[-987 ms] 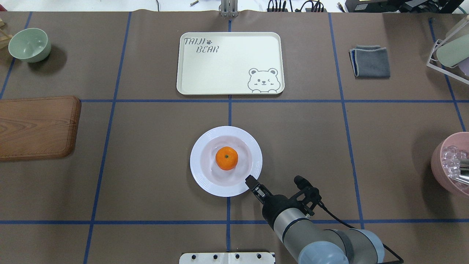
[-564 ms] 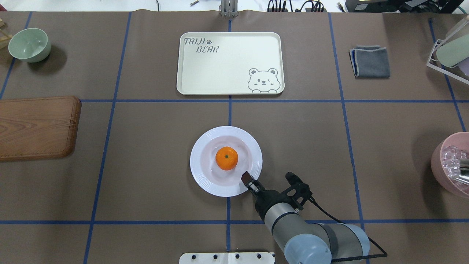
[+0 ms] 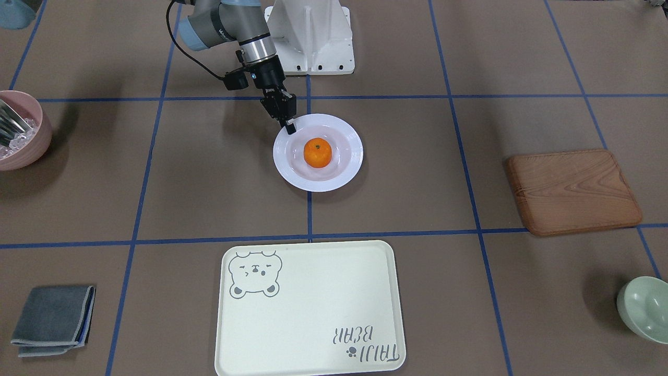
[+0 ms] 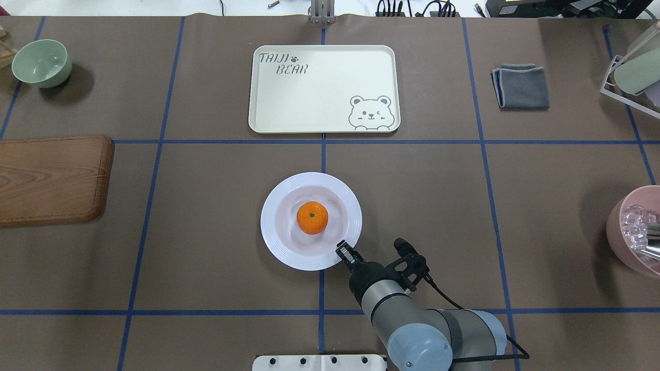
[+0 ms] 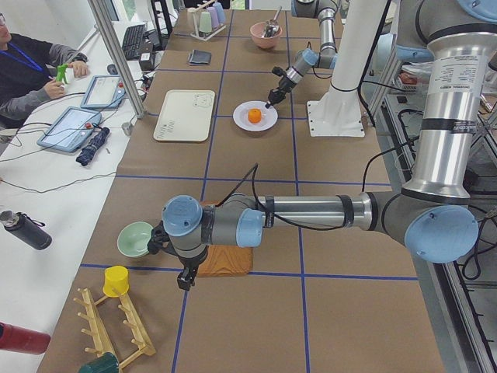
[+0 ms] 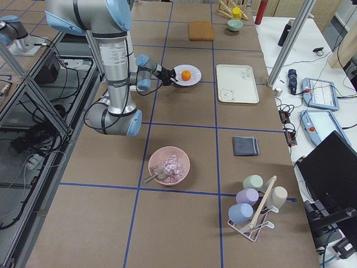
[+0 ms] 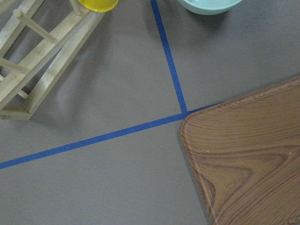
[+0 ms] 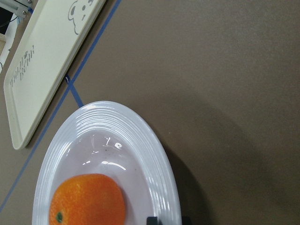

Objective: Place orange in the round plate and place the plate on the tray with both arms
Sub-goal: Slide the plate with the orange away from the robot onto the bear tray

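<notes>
My right gripper is going to put the round plate down on the cream tray (image 3: pixel 317 312) (image 8: pixel 49 41) between the bear face and the lettering.
The orange (image 4: pixel 312 217) lies in the middle of the round plate (image 4: pixel 273 242), which rests on the table's centre line. My right gripper (image 4: pixel 342 251) is at the plate's near right rim, shut on that rim; in the right wrist view two dark fingertips show, one on each side of the rim. The cream tray (image 4: pixel 319 98) sits beyond the plate with nothing on it. My left gripper (image 5: pixel 184 281) shows only in the exterior left view, hanging high above the wooden board's corner; I cannot tell whether it is open or shut.
A wooden board (image 4: pixel 51 178) and a green bowl (image 4: pixel 41 63) lie at the left. A folded grey cloth (image 4: pixel 522 86), a cup rack (image 4: pixel 631 72) and a pink bowl of ice (image 4: pixel 637 229) stand at the right.
The right gripper moved left onto the plate's rim. The plate with the orange shifted slightly left and away.
</notes>
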Robot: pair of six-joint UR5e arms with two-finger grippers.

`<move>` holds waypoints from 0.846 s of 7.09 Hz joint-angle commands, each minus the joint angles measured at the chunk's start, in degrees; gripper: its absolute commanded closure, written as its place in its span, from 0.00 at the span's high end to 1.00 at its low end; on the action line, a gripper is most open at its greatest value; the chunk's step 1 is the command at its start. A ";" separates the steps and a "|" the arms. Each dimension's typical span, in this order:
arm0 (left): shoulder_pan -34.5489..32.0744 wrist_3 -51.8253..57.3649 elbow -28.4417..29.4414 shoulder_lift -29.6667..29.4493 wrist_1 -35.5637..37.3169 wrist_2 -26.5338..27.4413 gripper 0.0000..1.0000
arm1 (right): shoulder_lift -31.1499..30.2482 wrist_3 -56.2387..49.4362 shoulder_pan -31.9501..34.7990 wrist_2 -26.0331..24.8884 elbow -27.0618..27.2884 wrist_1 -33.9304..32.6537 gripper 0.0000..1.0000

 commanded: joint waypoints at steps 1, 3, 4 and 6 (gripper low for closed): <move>-0.11 0.00 -0.87 1.28 0.00 0.00 0.99 | -0.15 4.09 0.20 -3.39 -0.01 2.83 0.00; -0.38 0.00 -1.49 1.38 0.00 0.00 0.99 | -0.58 5.61 0.46 -7.53 -1.58 14.42 0.00; -0.46 -0.26 -2.63 3.04 0.00 0.00 0.99 | -0.50 5.61 1.16 -7.54 -1.50 14.71 0.00; -0.55 -0.96 -6.84 6.73 0.00 0.00 0.99 | -0.50 5.34 3.18 -8.50 -1.67 22.16 0.00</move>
